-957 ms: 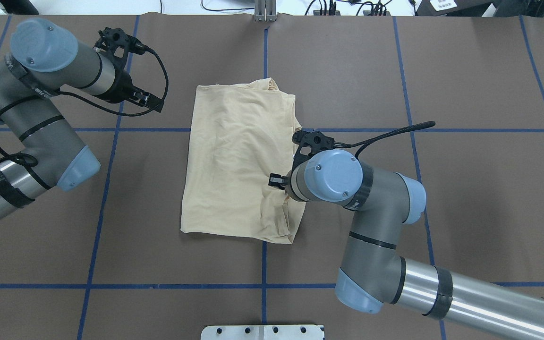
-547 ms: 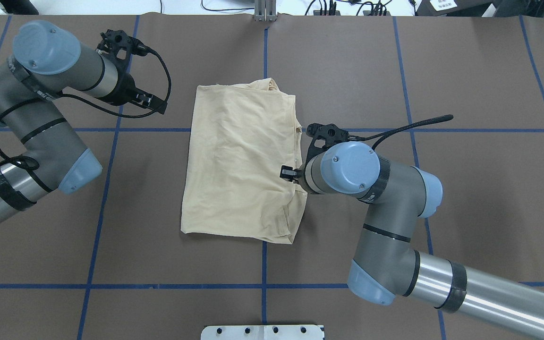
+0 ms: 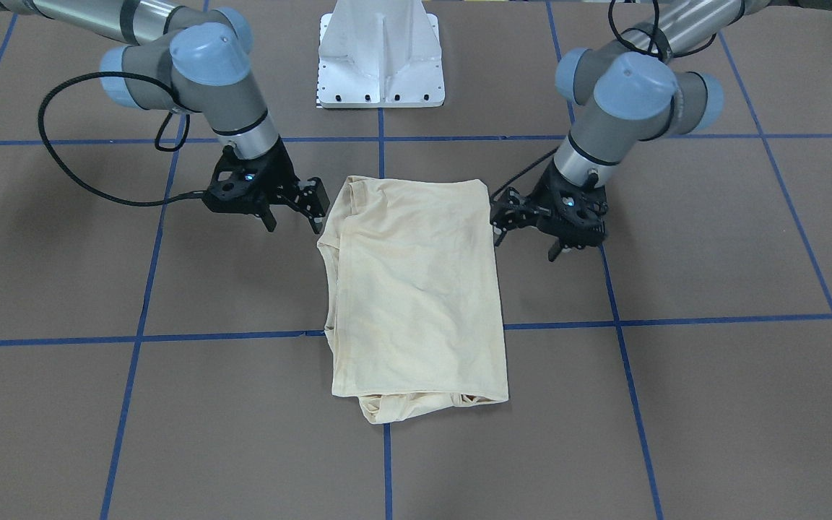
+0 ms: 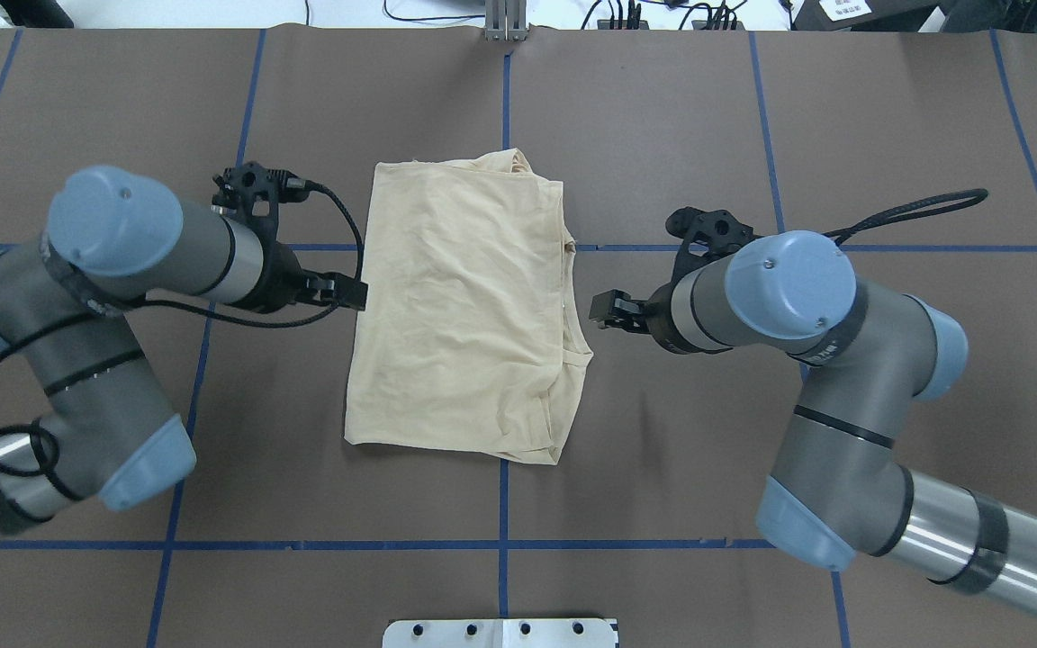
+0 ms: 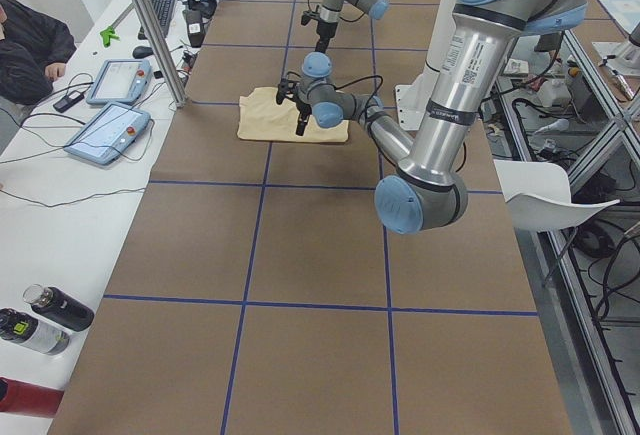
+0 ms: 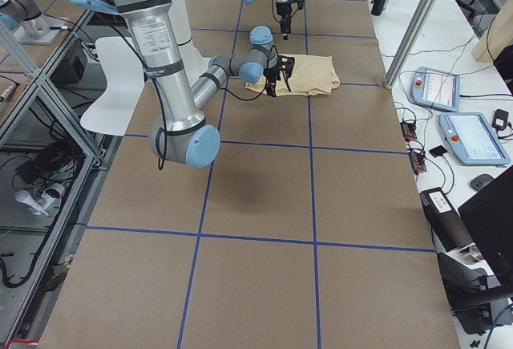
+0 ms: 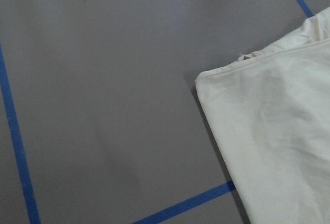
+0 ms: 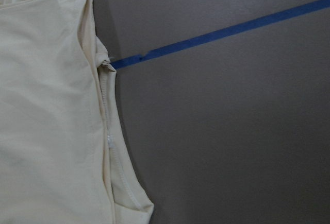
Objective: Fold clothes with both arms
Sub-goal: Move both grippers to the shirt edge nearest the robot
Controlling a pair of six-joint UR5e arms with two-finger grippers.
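Next, I move my left gripper to the cream T-shirt's base-side corner [image 3: 473, 185], the one nearer to my left gripper, and close it there.
The cream T-shirt [image 4: 464, 306] lies folded into a rectangle at the table's middle, print hidden; it also shows in the front view [image 3: 416, 289]. My left gripper [image 4: 349, 294] is open and empty, low beside the shirt's left edge, and shows in the front view [image 3: 524, 242]. My right gripper [image 4: 607, 311] is open and empty, just off the shirt's right edge, and shows in the front view [image 3: 293, 217]. The left wrist view shows a shirt corner [image 7: 273, 131]. The right wrist view shows the shirt's folded edge and hem [image 8: 51, 121]. No fingers show in either wrist view.
The brown table [image 4: 752, 135] carries a blue tape grid [image 4: 504, 504]. The white pedestal base [image 3: 380, 58] stands at the robot's side. Tablets [image 5: 105, 130], bottles [image 5: 45, 315] and a metal post [image 5: 150, 25] are on the operators' side bench.
My right gripper has moved right, off the shirt's right edge, with nothing in it. My left gripper has moved nearer and right, up to the shirt's left edge. The shirt lies still.
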